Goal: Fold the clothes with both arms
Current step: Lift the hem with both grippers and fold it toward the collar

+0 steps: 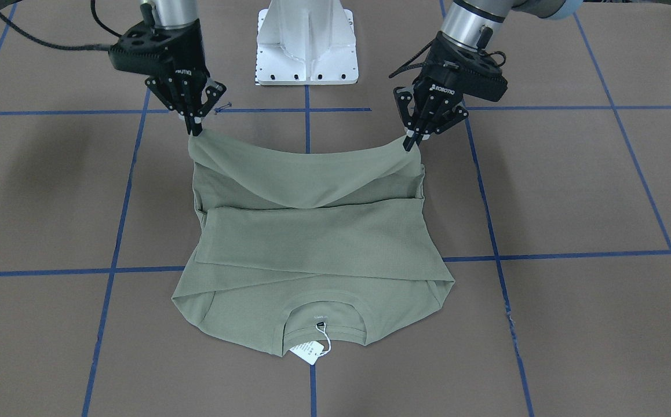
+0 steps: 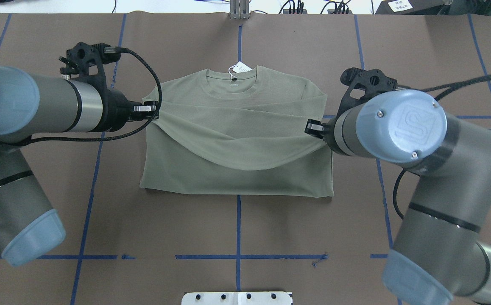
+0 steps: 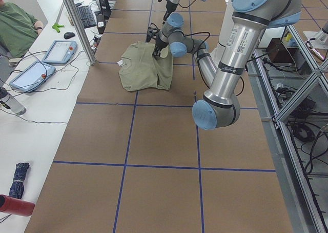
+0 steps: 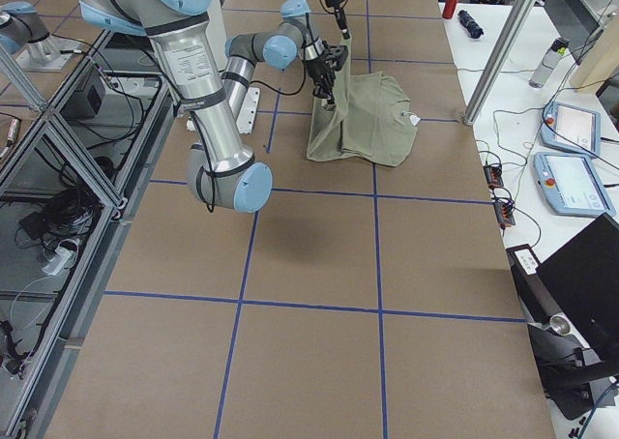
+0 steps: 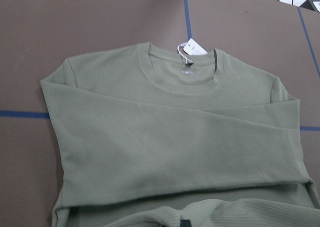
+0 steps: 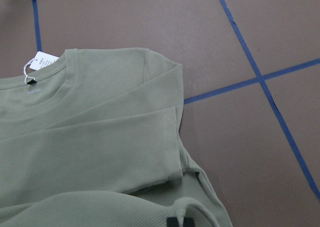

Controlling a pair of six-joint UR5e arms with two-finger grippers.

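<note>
My left gripper needs to release the hem corner on the sage-green shirt's near shoulder [image 1: 442, 307] [image 5: 65, 64], just beyond the folded sleeve.
The sage-green shirt [image 2: 237, 140] lies flat on the brown table with its sleeves folded across the chest. Its collar and white tag [image 2: 240, 67] point away from the robot. My left gripper [image 2: 154, 111] is shut on one hem corner, and my right gripper [image 2: 313, 127] is shut on the other. Both hold the hem up over the body, so the cloth sags between them. In the front-facing view the left gripper [image 1: 411, 142] and right gripper [image 1: 195, 128] pinch the raised edge of the shirt [image 1: 312, 243]. Both wrist views look down on the collar end of the shirt [image 5: 175, 137] [image 6: 90, 152].
The white pedestal base [image 1: 306, 46] stands behind the shirt on the robot's side. Blue tape lines [image 2: 238, 256] grid the table. A side table with tablets [image 3: 59, 51] and a seated person [image 3: 18, 25] lies along the table's long side.
</note>
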